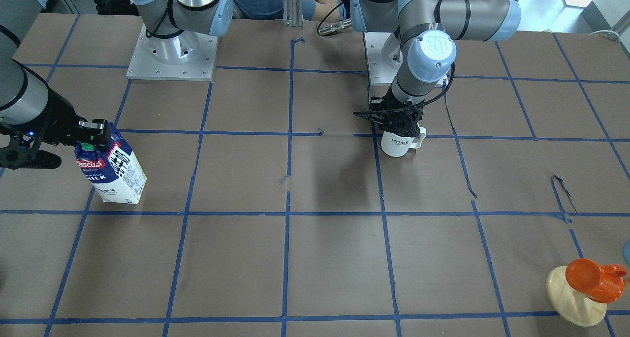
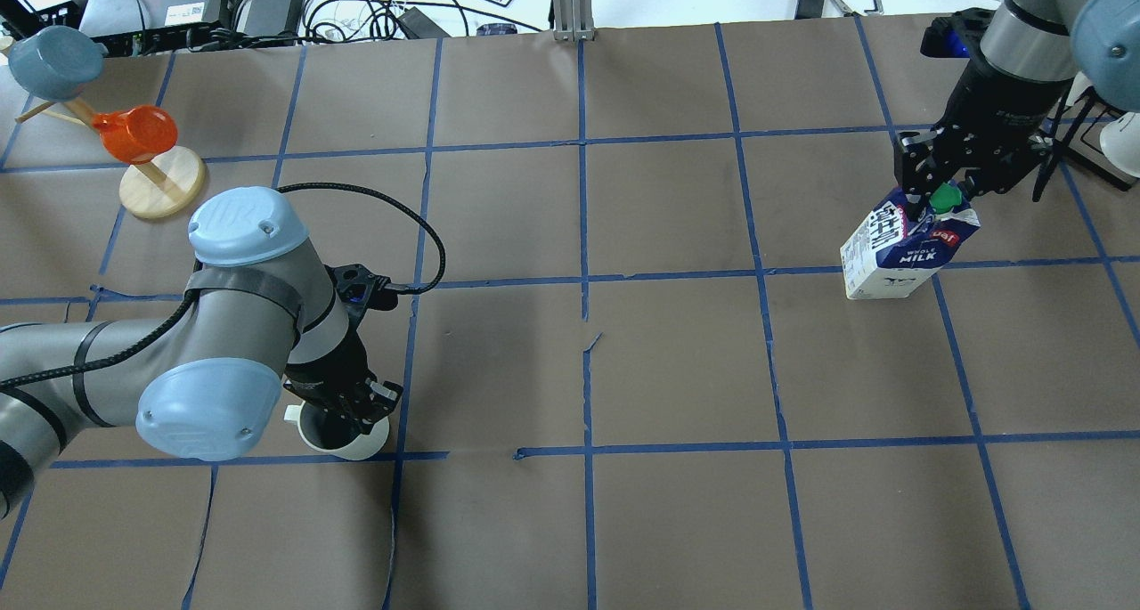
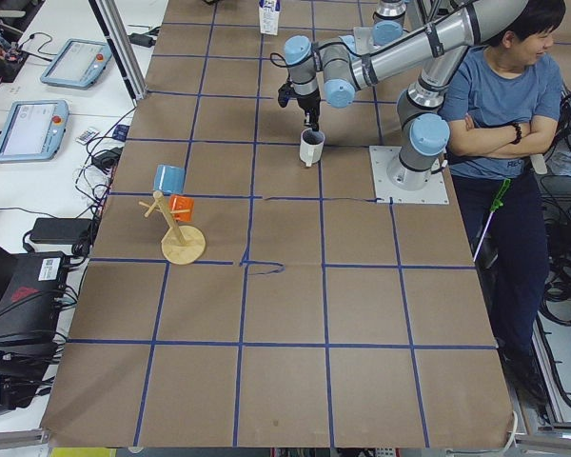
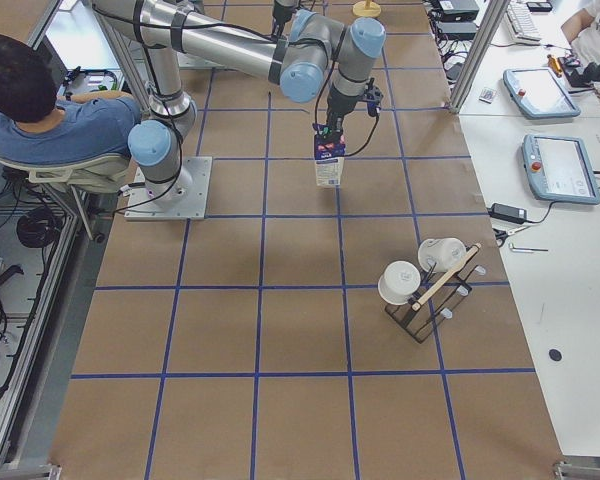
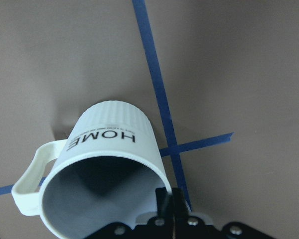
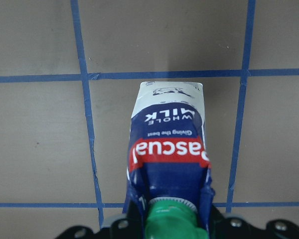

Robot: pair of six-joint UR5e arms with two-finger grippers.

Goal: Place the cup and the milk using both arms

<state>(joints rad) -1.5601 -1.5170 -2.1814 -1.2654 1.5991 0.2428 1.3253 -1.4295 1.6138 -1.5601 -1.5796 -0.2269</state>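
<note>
The left gripper will release the white cup on the blue tape crossing in the open middle (image 1: 284, 219) of the table.
The white "HOME" cup (image 1: 397, 145) stands upright near the table's middle, handle out to the side. My left gripper (image 1: 399, 124) comes down from above and is shut on its rim, one finger inside the grey interior, as the left wrist view (image 5: 109, 139) shows. The blue and white Pascual milk carton (image 1: 115, 172) is upright at the table's right end. My right gripper (image 1: 92, 133) is shut on its gable top around the green cap (image 6: 169, 219). I cannot tell whether either object rests on the table or hangs just above it.
A wooden-disc stand (image 2: 162, 187) with an orange cup (image 2: 134, 134) and a blue cup (image 2: 53, 62) stands at the far left corner. A rack with white mugs (image 4: 425, 280) is beyond the carton. A person (image 3: 500, 90) sits behind the arm bases.
</note>
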